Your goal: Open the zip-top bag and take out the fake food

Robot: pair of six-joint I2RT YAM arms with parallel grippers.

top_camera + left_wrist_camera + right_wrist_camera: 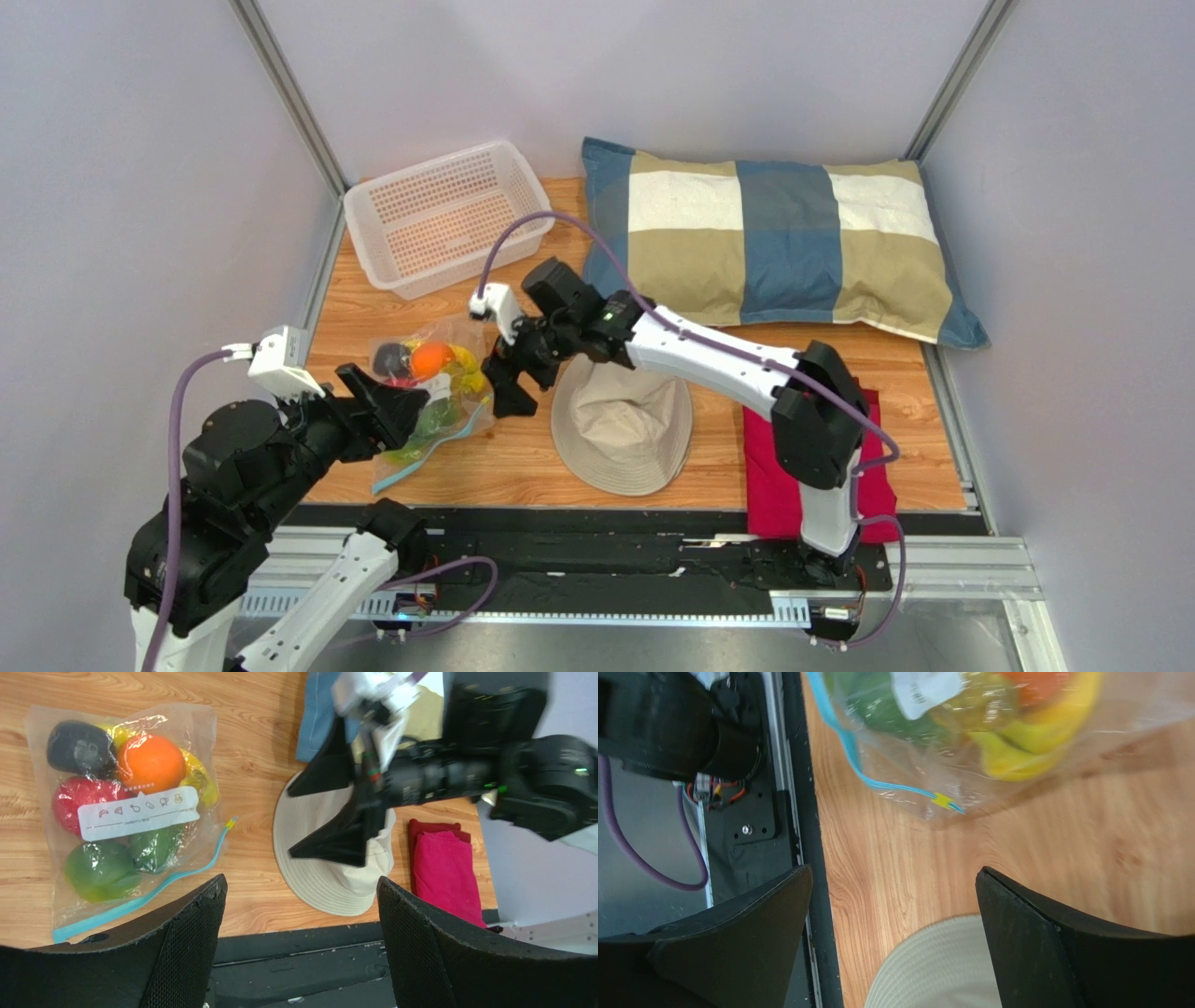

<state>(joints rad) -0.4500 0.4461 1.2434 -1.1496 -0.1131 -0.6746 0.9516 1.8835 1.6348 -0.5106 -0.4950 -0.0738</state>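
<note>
My right gripper is to close next on the yellow end tab [488, 413] [943, 801] of the zip-top bag's light blue zip strip, at the corner nearest the beige hat.
The zip-top bag [435, 396] lies flat on the wooden table, its light blue zip strip [144, 894] running along the near edge. The fake food [150, 763] sits inside it: an orange, a dark piece, a red piece, green pieces and yellow bananas under a white label. My left gripper [386, 401] hovers over the bag's near-left side, open and empty; in its wrist view [302, 885] the bag lies to the left. My right gripper [504, 388] hangs open and empty just right of the bag. Its wrist view [892, 876] shows the zip strip's [859, 759] yellow end tab ahead.
A beige hat [624, 427] lies right of the bag, under the right arm. A white mesh basket [442, 210] stands at the back left and a checked pillow [779, 238] at the back right. A red cloth [765, 483] lies by the table's black front rail [316, 952].
</note>
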